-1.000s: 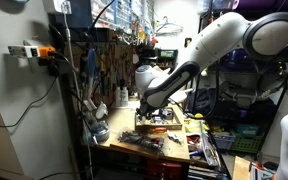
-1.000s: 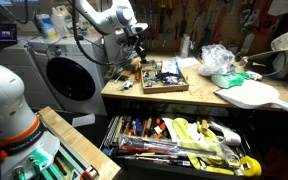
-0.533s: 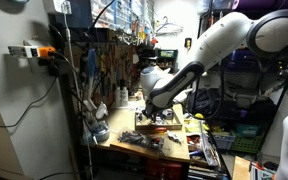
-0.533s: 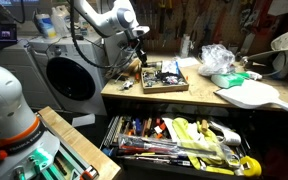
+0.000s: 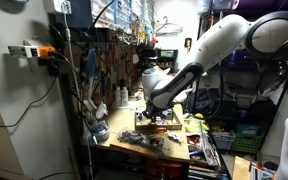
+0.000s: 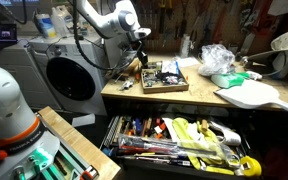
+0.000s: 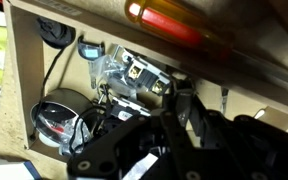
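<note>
Next, my gripper sets the dark tool down in the wooden tray point(image 5: 148, 120) point(image 7: 191, 98) between the small parts and the thin silver tool.
My gripper point(image 7: 189, 96) hangs over a shallow wooden tray point(image 7: 24, 90) full of small parts. Its dark fingers stand close together with something between them. Just beyond them lie a clear plastic piece with wires point(image 7: 124, 70) and a round black dial-like part point(image 7: 54, 115). An orange-red screwdriver handle point(image 7: 174, 20) lies along the tray's far side. In both exterior views the gripper point(image 6: 139, 48) point(image 5: 151, 110) points down a little above the tray point(image 6: 164, 86) point(image 5: 154, 131) on the wooden workbench.
An open drawer of hand tools point(image 6: 179, 140) juts out below the bench. A white drum machine point(image 6: 69, 70) stands beside it. A crumpled plastic bag point(image 6: 216, 58) and a white board point(image 6: 249, 95) lie further along. A tool wall point(image 5: 104, 60) rises behind.
The gripper has come down slightly towards the tray and the wrist has shifted a little. Nothing in the tray has visibly moved.
</note>
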